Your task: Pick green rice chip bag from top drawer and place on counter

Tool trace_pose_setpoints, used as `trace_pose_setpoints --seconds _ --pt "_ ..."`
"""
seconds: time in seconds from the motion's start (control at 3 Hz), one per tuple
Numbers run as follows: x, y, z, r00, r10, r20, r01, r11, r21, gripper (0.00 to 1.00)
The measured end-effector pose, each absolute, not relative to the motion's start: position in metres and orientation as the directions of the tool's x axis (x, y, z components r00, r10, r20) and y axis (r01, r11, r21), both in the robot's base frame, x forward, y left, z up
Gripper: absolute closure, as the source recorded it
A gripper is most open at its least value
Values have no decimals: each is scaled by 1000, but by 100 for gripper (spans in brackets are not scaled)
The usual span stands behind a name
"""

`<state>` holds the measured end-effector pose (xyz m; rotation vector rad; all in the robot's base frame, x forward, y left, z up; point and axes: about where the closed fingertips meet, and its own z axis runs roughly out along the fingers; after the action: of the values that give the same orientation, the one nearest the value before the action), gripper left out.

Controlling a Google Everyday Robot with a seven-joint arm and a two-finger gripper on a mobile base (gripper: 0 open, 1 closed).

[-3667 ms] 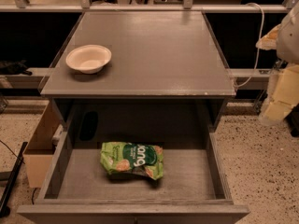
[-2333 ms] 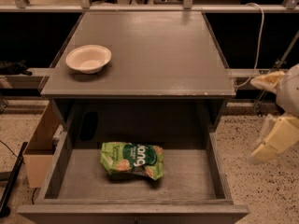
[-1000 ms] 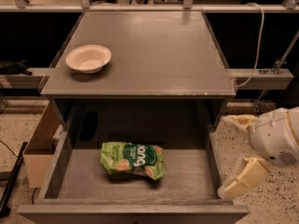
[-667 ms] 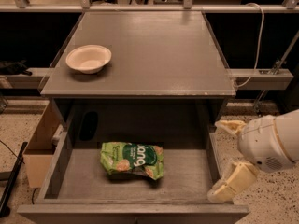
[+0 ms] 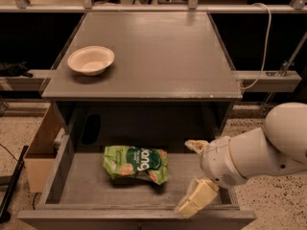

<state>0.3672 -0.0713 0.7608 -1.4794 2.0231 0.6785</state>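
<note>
My gripper needs to grab the dark printed end (image 5: 156, 164) of the green rice chip bag, the end nearest the white arm.
The green rice chip bag (image 5: 135, 164) lies flat on the floor of the open top drawer (image 5: 62, 171), left of its middle. My gripper (image 5: 194, 174) is over the right part of the drawer, to the right of the bag and apart from it. Its two cream fingers are spread wide, one (image 5: 196, 145) toward the back and one (image 5: 197, 198) near the drawer's front edge, with nothing between them. The white arm (image 5: 268, 150) comes in from the right. The counter (image 5: 158, 51) above is the grey cabinet top.
A shallow white bowl (image 5: 90, 60) sits on the left part of the counter. A dark object (image 5: 90, 128) stands at the drawer's back left. A cardboard box (image 5: 41, 150) is on the floor left of the cabinet. A cable (image 5: 261, 47) hangs at the right.
My arm has come down from beside the counter's right edge and moved left, bringing the gripper over the right side of the drawer. The bag and bowl have not moved.
</note>
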Motion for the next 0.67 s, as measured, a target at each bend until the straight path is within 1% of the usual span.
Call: trace_pose_setpoints --seconds 0.33,0.67 --pt "368 -42 742 -242 -680 -692 -965 244 98 0" --pt "382 -13 729 -212 -678 -704 -971 226 75 0"
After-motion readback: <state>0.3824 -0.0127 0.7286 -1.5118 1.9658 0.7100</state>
